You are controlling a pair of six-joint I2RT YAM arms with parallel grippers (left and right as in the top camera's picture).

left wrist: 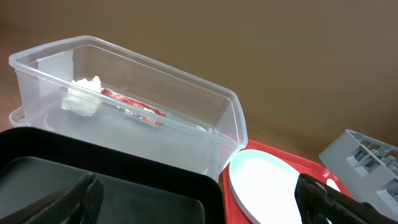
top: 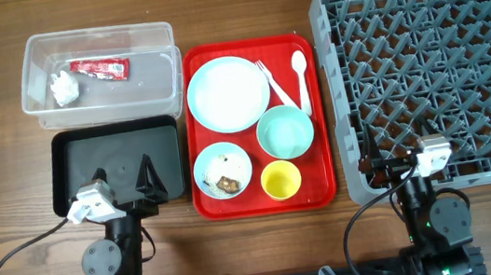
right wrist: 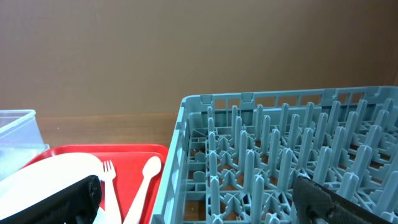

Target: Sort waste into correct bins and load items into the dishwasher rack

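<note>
The yellow cup is next for my left gripper, which should move over to it and close on the cup's rim (top: 264, 180), on the side that faces the small blue bowl.
The clear tub (top: 30, 65) holds the red wrapper (top: 98, 69) and the white tissue (top: 63, 88); both also show in the left wrist view, wrapper (left wrist: 134, 107) and tissue (left wrist: 84, 98). The black tray (top: 57, 170) lies below it. The pale blue plate (top: 228, 93), fork (top: 273, 82), spoon (top: 301, 76), mint bowl (top: 284, 133), yellow cup (top: 281, 180) and small blue bowl (top: 208, 172) with rice and a brown chunk (top: 229, 184) sit on the red tray. The grey rack (top: 331, 71) stands right. My left gripper (top: 124, 176) is open over the black tray. My right gripper (top: 396, 152) is open over the rack's near edge.
The flat red serving tray (top: 319, 161) lies between the black tray and the rack. The left wrist view shows the plate (left wrist: 273, 180) and a rack corner (left wrist: 367, 155). The right wrist view shows the fork (right wrist: 109, 177), spoon (right wrist: 146, 177) and rack pegs (right wrist: 280, 143).
</note>
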